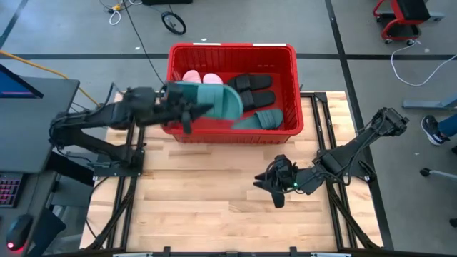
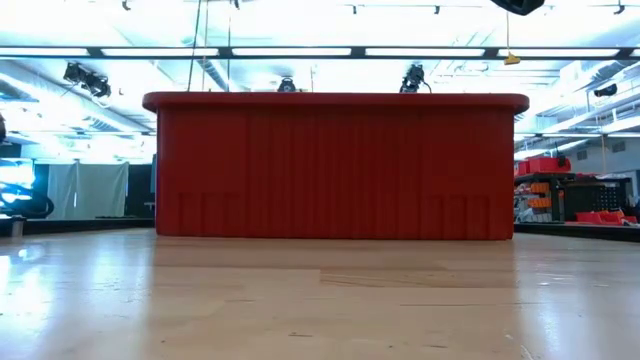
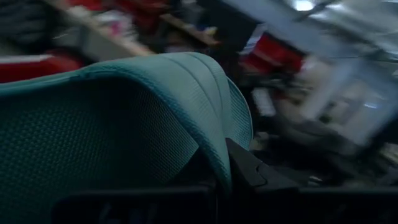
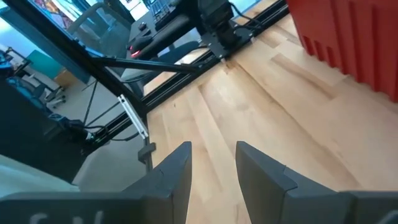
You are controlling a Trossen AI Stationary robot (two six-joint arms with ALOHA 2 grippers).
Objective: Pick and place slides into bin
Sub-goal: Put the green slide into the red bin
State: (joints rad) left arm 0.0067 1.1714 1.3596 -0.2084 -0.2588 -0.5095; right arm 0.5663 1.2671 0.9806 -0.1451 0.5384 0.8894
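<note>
Next, I set the green slide down with my left gripper between the pale pink slides and the bin's front side [image 1: 205, 123].
The red bin [image 1: 232, 53] stands at the table's far middle; its front wall fills the low view [image 2: 335, 165]. Inside lie two pale pink slides [image 1: 201, 77], two black slides [image 1: 255, 90] and one dark green slide [image 1: 261, 118]. My left gripper [image 1: 187, 111] reaches in from the table's left and is shut on a second green slide [image 1: 218, 100] above the bin's left half. The slide fills most of the left wrist view [image 3: 112, 137]. My right gripper [image 1: 270, 184] is open and empty low over the table in front of the bin; it also shows in the right wrist view [image 4: 212, 168]. My left gripper holds the green slide by the side of its strap [image 3: 217, 168], coming about level from the table's left. One dark finger [image 3: 252, 171] shows beside the slide's edge; the slide hides the other. The slide is lifted clear, above the bin's left part.
The bare wooden tabletop [image 1: 214, 200] spreads in front of the bin. Black frame rails run along both table sides [image 1: 121, 200]. A desk with a monitor [image 1: 21, 86] stands left of the table; a person's shoe [image 1: 433, 128] shows at the far right.
</note>
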